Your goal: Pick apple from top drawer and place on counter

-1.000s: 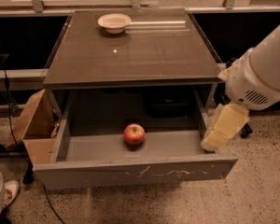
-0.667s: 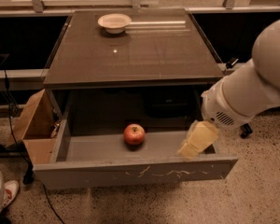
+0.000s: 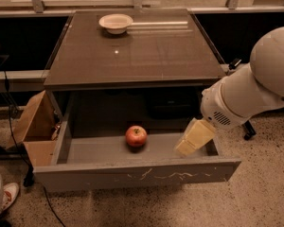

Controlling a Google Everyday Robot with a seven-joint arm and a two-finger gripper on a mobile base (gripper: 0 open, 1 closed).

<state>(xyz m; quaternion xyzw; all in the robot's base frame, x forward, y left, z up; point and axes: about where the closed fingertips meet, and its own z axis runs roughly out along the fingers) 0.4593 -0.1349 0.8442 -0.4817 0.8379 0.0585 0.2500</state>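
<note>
Next, I move my gripper to the red apple's sides [image 3: 136, 137] and close it there, because the apple in the open top drawer belongs on the counter.
A small red apple [image 3: 136, 135] lies in the open top drawer [image 3: 137, 171], near the middle of its floor. The drawer is grey with a long front panel marked by pale scratches. Above it is the counter [image 3: 146, 56], a dark glossy tabletop. My gripper [image 3: 193, 138] is a pale yellowish piece at the end of the large white arm. It hangs inside the right part of the drawer, to the right of the apple and apart from it. Nothing is seen in it.
A pale round bowl [image 3: 115, 22] sits at the back of the counter. A brown cardboard box [image 3: 34, 129] stands on the floor left of the drawer. A shoe [image 3: 7, 196] shows at the lower left. A cable [image 3: 19, 145] runs down the left.
The arm has swung left and down. The gripper has moved from outside the drawer's right side to inside its right part, closer to the apple. The apple has not moved.
</note>
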